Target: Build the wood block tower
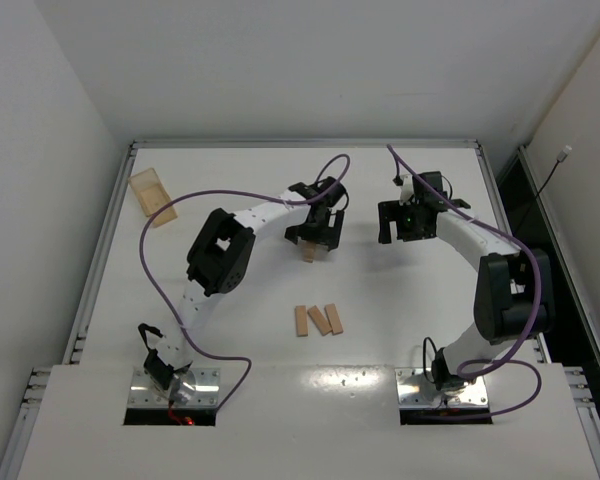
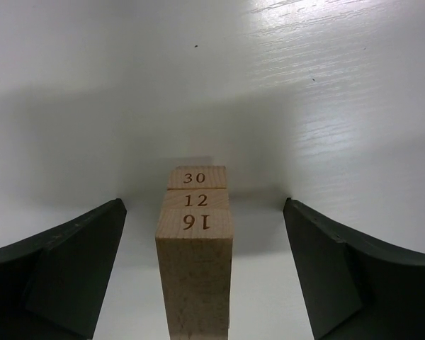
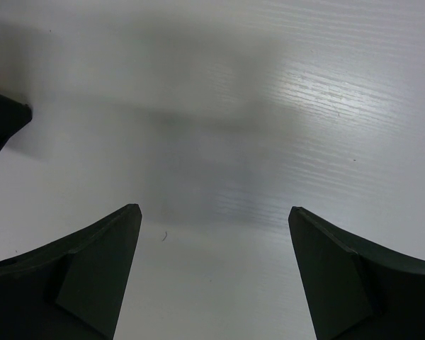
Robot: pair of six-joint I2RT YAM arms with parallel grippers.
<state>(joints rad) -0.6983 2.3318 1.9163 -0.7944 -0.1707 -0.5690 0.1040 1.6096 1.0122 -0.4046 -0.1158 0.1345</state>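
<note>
The robot's left gripper will next move to the far end (image 1: 301,311) of the loose wood block closest to the amber box and close there.
Three wood blocks are pressed face to face into a small tower (image 2: 195,234), their ends marked 30, 12 and 16. My left gripper (image 2: 203,205) is open around it, with a wide gap between each finger and the wood. In the top view the tower (image 1: 308,251) shows as a small tan piece just under the left gripper (image 1: 315,236) at mid-table. Three more wood blocks (image 1: 318,320) lie loose side by side nearer the arm bases. My right gripper (image 1: 404,226) hovers open to the right of the tower; nothing is between its fingers (image 3: 106,255), only bare table.
A translucent amber box (image 1: 152,195) lies at the far left of the table (image 1: 400,320). Purple cables loop over both arms. A raised rim (image 1: 300,143) runs along the table's far edge and sides.
</note>
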